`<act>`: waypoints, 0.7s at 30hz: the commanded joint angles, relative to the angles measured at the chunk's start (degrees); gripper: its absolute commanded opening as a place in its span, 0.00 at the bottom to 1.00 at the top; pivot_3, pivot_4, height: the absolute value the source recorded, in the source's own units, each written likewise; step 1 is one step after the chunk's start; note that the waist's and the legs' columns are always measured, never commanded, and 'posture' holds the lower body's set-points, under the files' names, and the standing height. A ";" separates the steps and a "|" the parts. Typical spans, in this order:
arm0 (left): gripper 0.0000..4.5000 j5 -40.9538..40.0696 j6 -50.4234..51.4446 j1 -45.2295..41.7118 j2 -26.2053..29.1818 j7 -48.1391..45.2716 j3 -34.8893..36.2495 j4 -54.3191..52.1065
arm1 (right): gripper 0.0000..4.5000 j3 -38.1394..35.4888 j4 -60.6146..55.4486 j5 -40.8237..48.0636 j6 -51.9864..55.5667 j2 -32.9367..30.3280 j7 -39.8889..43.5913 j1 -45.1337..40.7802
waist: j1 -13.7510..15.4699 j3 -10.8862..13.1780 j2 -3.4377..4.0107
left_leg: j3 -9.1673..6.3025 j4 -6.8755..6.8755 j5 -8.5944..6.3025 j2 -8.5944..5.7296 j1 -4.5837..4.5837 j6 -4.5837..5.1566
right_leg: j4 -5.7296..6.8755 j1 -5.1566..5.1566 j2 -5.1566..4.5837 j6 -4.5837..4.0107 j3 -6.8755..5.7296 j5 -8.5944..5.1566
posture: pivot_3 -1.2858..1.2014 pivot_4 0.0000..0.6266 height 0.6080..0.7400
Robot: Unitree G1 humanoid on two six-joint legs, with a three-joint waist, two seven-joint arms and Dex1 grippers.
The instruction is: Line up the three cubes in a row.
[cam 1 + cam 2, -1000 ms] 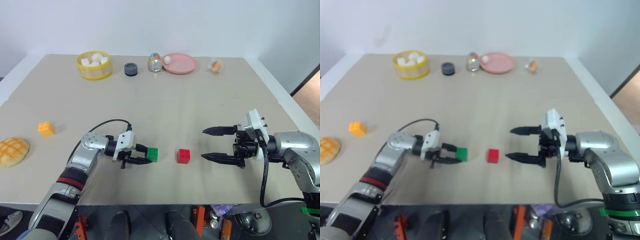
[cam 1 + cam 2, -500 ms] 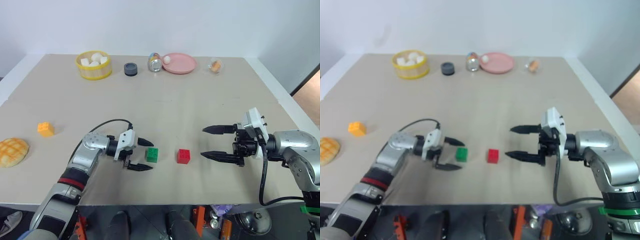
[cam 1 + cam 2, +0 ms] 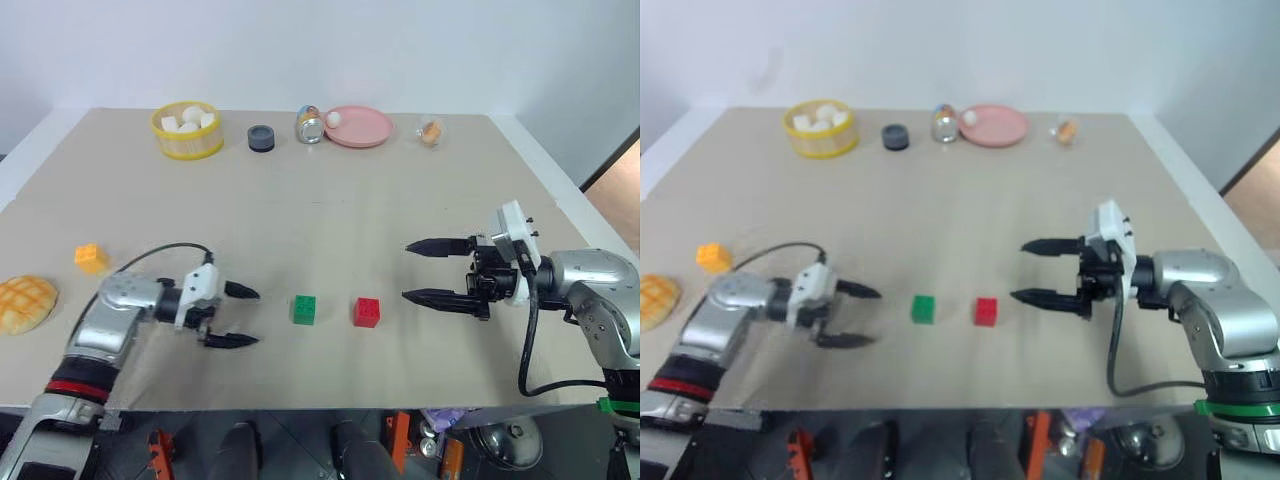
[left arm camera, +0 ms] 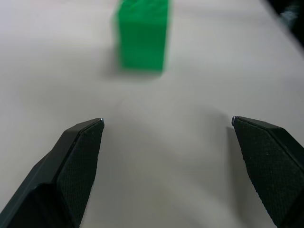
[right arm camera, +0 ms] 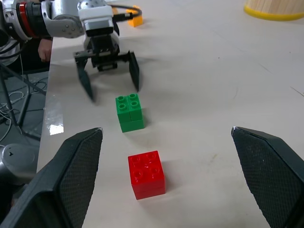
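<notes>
The orange-yellow cube (image 3: 91, 259) near the checkered bun lies far from the other cubes, so my left gripper will close on its sides.
A green cube (image 3: 303, 309) and a red cube (image 3: 367, 312) sit side by side near the table's front edge, a small gap between them. The orange-yellow cube (image 3: 90, 258) lies far off at the left. My left gripper (image 3: 242, 316) is open and empty, a short way left of the green cube (image 4: 142, 34) and pointing at it. To the right of the red cube (image 5: 146, 174) my right gripper (image 3: 408, 270) hangs open and empty a little above the table, pointing left.
A round checkered bun (image 3: 25, 303) lies at the left edge. Along the far edge stand a yellow basket (image 3: 187, 131) of white chunks, a dark puck (image 3: 261, 138), a small can (image 3: 310, 126), a pink plate (image 3: 360, 127) and a small cup (image 3: 431, 132).
My left gripper opened, let go of the green cube and drew back to the left. The green cube stays beside the red one. The right gripper has moved slightly toward the far edge.
</notes>
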 commanded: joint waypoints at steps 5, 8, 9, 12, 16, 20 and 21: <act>0.99 -1.36 4.12 5.38 2.13 14.15 10.50 -5.94 | 1.00 -0.79 -0.93 0.89 -0.36 0.83 -0.67 -2.90 | 0.00 0.00 0.00 | 0.05 -0.01 -0.01 0.02 -0.01 -0.01 | 0.00 -0.02 -0.02 -0.01 0.00 -0.01 | 0.52 0.24 1.00; 0.99 -2.18 12.44 9.78 0.33 24.88 14.65 -12.30 | 1.00 -0.11 -1.27 0.69 0.11 3.33 -3.70 -6.08 | -0.28 0.01 0.01 | 0.09 -0.02 -0.01 0.09 -0.01 -0.01 | 0.01 -0.06 0.01 -0.04 0.00 0.02 | 0.52 0.24 1.00; 0.99 -3.22 15.50 11.60 -0.50 27.48 15.67 -15.23 | 1.00 0.13 -1.61 0.63 0.13 4.32 -4.69 -7.01 | -0.26 0.01 0.01 | 0.11 -0.02 -0.01 0.11 -0.01 -0.01 | 0.03 -0.09 0.02 -0.05 0.00 0.04 | 0.52 0.24 1.00; 0.99 -4.61 28.73 19.59 -6.22 41.70 19.88 -26.79 | 1.00 2.08 -3.46 0.77 0.73 9.49 -9.43 -11.81 | -0.52 0.00 0.02 | 0.16 -0.02 -0.02 0.13 0.04 -0.02 | 0.05 -0.09 0.01 -0.06 0.00 0.04 | 0.52 0.24 1.00; 0.99 -5.34 40.25 26.83 -13.53 55.57 23.78 -37.78 | 1.00 3.87 -5.02 2.04 1.77 12.78 -10.10 -14.37 | -0.55 -0.03 -0.04 | 0.09 -0.03 -0.02 0.13 0.01 -0.03 | 0.06 -0.07 0.04 -0.06 -0.03 0.03 | 0.52 0.24 1.00; 0.99 -4.46 46.50 29.72 -21.21 67.80 27.18 -42.66 | 1.00 6.03 -4.31 1.09 0.61 14.86 -9.79 -15.02 | -0.75 -0.06 -0.06 | 0.10 -0.01 -0.03 0.10 0.08 -0.05 | 0.06 -0.01 0.03 -0.06 -0.02 0.01 | 0.52 0.24 1.00; 0.99 -3.67 46.61 30.04 -22.32 69.79 27.44 -43.32 | 1.00 6.48 -3.82 0.71 0.24 15.19 -9.67 -15.16 | -1.09 -0.07 -0.06 | 0.12 -0.01 -0.03 0.11 0.12 -0.05 | 0.06 -0.01 0.04 -0.08 -0.01 0.03 | 0.52 0.24 1.00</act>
